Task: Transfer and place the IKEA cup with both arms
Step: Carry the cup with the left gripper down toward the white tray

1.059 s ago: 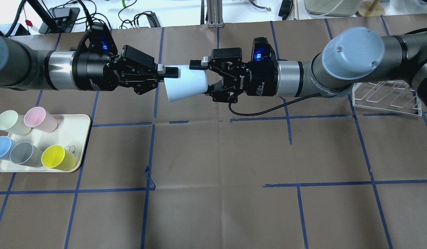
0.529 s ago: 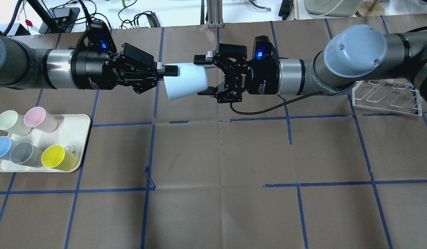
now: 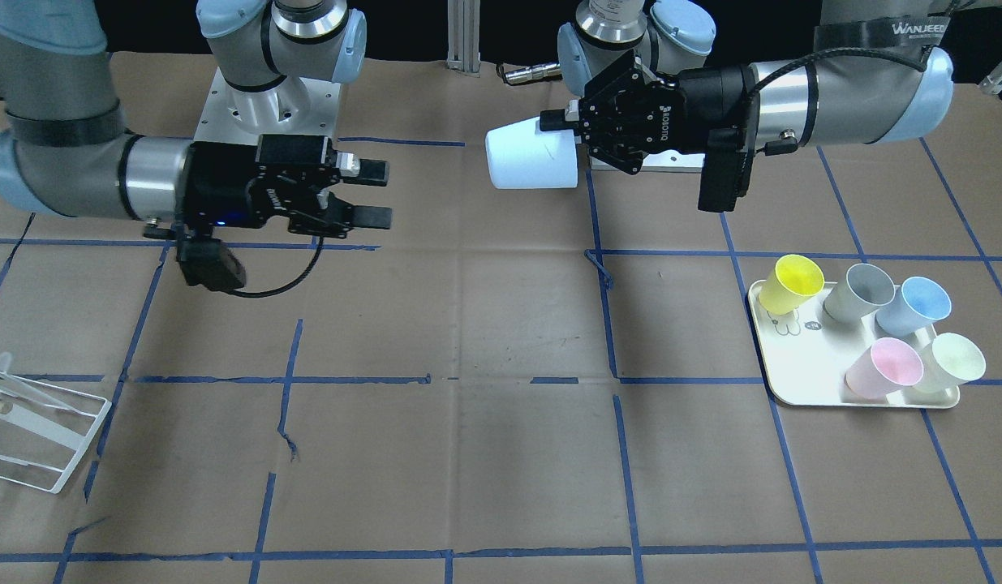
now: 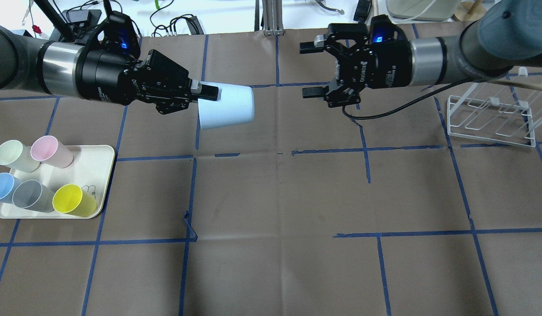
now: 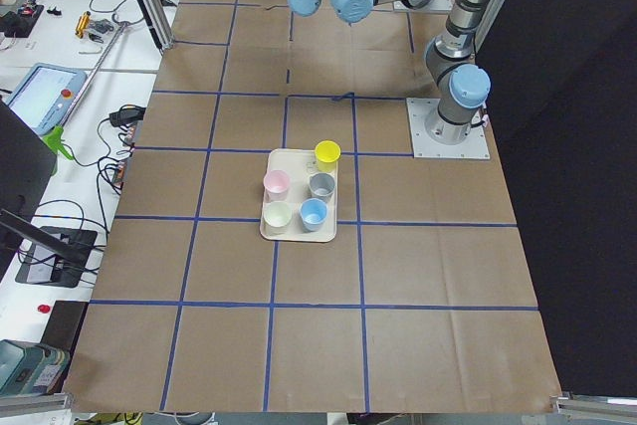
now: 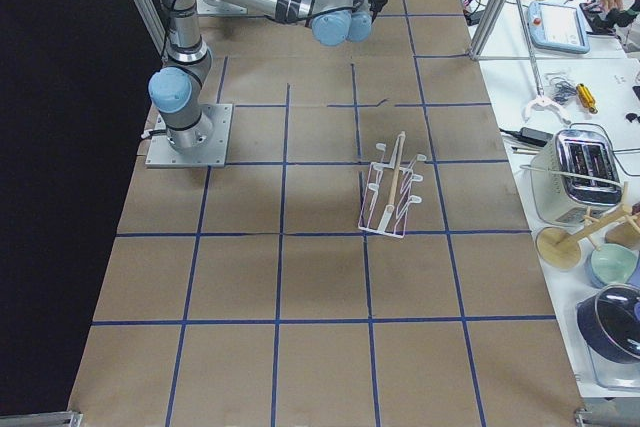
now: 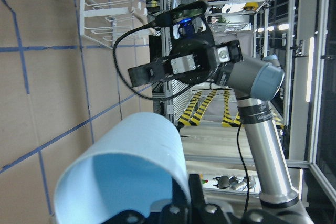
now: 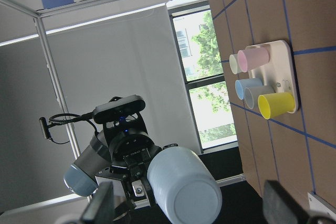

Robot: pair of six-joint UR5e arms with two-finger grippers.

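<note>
Next, my left gripper sets the pale blue cup down and lets go of it on the cream tray (image 3: 806, 364) between the yellow and pink cups.
The pale blue IKEA cup (image 4: 227, 106) hangs on its side in the air above the table, mouth toward my left arm. My left gripper (image 4: 208, 93) is shut on its rim, one finger inside and one outside. It also shows in the front view (image 3: 533, 158) and in the left wrist view (image 7: 126, 166). My right gripper (image 4: 308, 69) is open and empty, well to the right of the cup's base and facing it. In the front view the right gripper (image 3: 376, 193) is on the left. The right wrist view shows the cup's base (image 8: 184, 187).
A cream tray (image 4: 91, 151) at the left holds pale green, pink, sky-blue, grey and yellow cups. It is also in the front view (image 3: 801, 357). A white wire rack (image 4: 490, 118) stands at the right. Brown paper with blue tape lines covers the table.
My right gripper, which had its fingers around the cup's base, has pulled back to the right and away, open. My left gripper keeps the cup and has shifted slightly left.
</note>
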